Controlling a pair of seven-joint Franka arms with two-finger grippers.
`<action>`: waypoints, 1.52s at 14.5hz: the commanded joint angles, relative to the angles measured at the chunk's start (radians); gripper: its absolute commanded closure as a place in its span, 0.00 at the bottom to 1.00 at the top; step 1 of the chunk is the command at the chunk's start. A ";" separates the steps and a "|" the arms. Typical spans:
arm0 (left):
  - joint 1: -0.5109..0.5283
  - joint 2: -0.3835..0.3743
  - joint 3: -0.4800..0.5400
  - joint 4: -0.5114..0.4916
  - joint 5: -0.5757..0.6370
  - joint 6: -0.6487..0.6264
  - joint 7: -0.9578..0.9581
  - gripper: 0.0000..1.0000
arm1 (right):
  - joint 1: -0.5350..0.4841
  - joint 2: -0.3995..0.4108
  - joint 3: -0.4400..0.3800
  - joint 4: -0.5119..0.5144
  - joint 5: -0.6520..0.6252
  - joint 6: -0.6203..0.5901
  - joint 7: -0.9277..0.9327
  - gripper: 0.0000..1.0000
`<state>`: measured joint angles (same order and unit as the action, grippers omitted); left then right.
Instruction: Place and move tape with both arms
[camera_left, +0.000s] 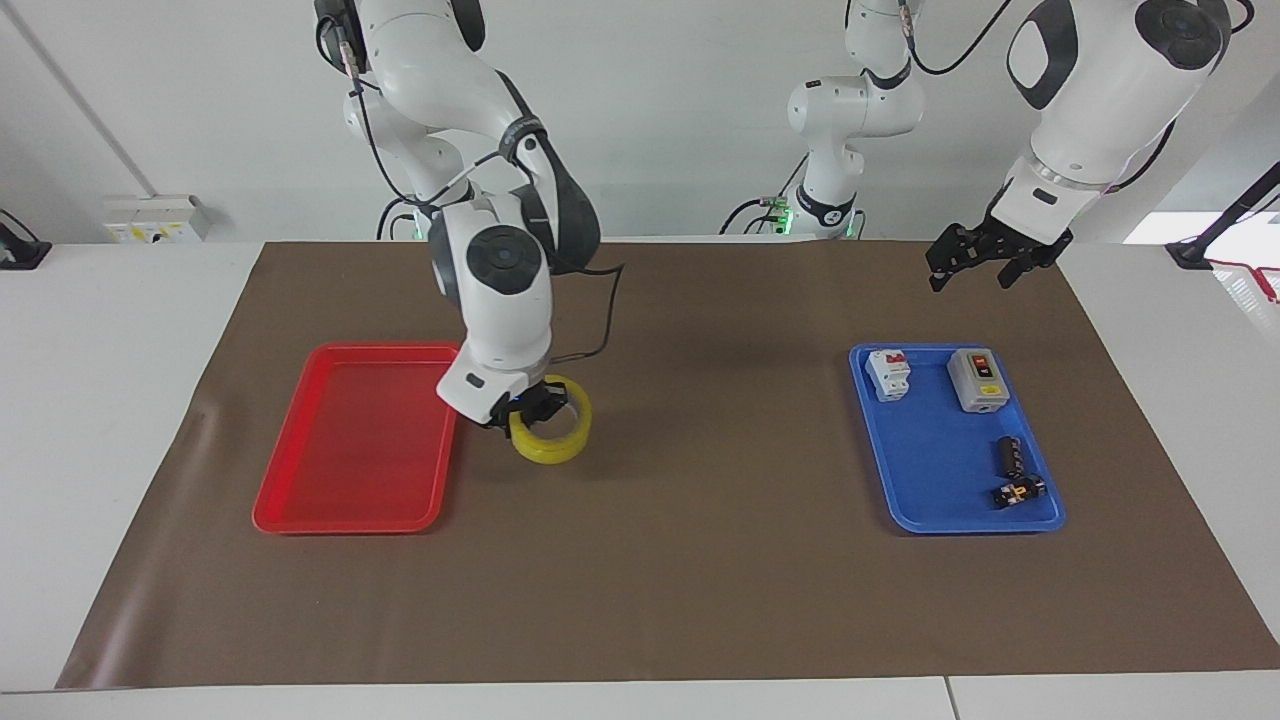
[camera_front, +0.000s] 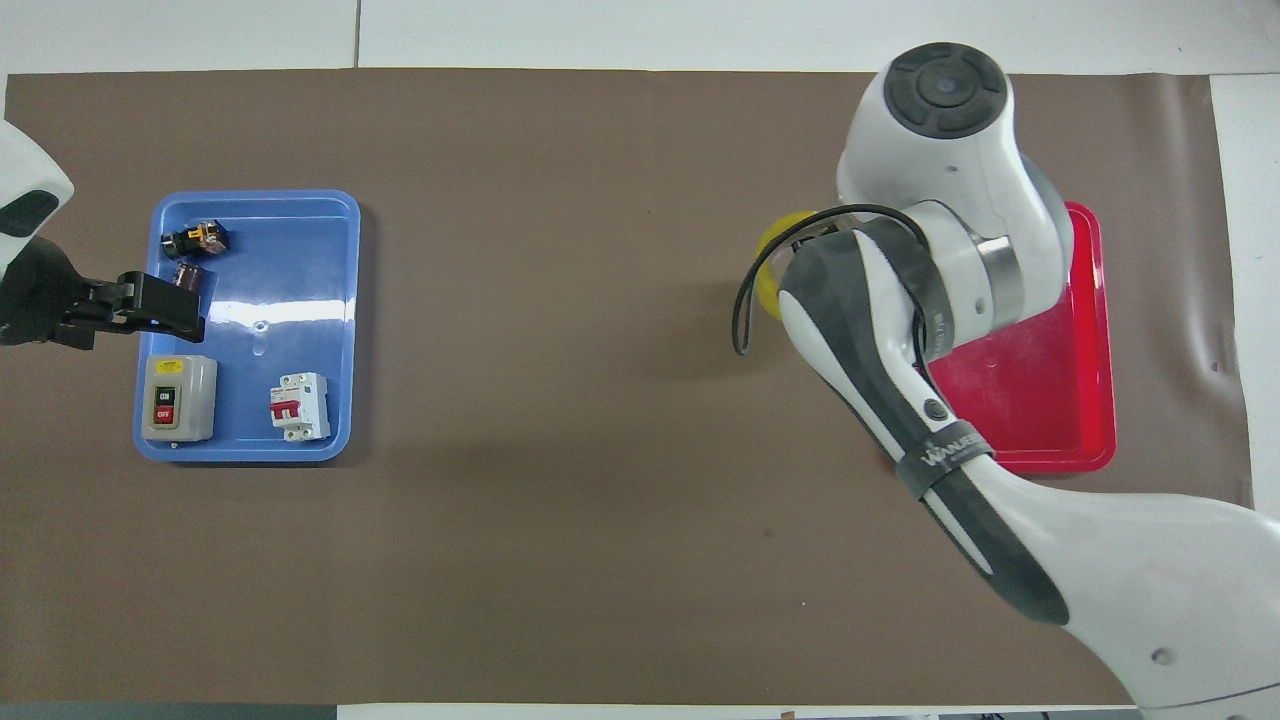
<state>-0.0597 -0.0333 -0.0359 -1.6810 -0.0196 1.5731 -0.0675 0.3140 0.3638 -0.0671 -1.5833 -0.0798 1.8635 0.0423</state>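
Observation:
The robot's right gripper needs to release the tape near the middle of the red tray (camera_front: 1006, 358).
The tape (camera_left: 551, 433), a yellowish ring, hangs from my right gripper (camera_left: 522, 402), which is shut on its rim. It is held just above the brown mat, right beside the red tray (camera_left: 350, 440). In the overhead view only a sliver of the tape (camera_front: 772, 250) shows past the right arm, and the right gripper is hidden under that arm. My left gripper (camera_left: 967, 264) is open and empty, raised in the air by the blue tray (camera_left: 940, 460). In the overhead view the left gripper (camera_front: 165, 310) is over that tray's edge.
The blue tray (camera_front: 290, 300) holds a grey switch box (camera_left: 977, 380), a white breaker (camera_left: 888, 374) and small dark parts (camera_left: 1012, 470). The red tray (camera_front: 1060, 420) has nothing in it. Two smaller white arms stand at the table's robot end.

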 joint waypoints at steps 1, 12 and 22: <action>0.008 -0.017 -0.004 -0.016 0.015 0.007 0.006 0.00 | -0.137 -0.144 0.016 -0.219 -0.009 0.081 -0.209 1.00; 0.008 -0.017 -0.004 -0.016 0.015 0.007 0.006 0.00 | -0.386 -0.244 0.018 -0.645 0.008 0.562 -0.501 1.00; 0.008 -0.017 -0.004 -0.016 0.015 0.007 0.006 0.00 | -0.400 -0.223 0.020 -0.685 0.009 0.663 -0.486 1.00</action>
<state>-0.0597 -0.0333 -0.0359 -1.6810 -0.0196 1.5731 -0.0675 -0.0737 0.1553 -0.0617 -2.2508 -0.0797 2.5032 -0.4476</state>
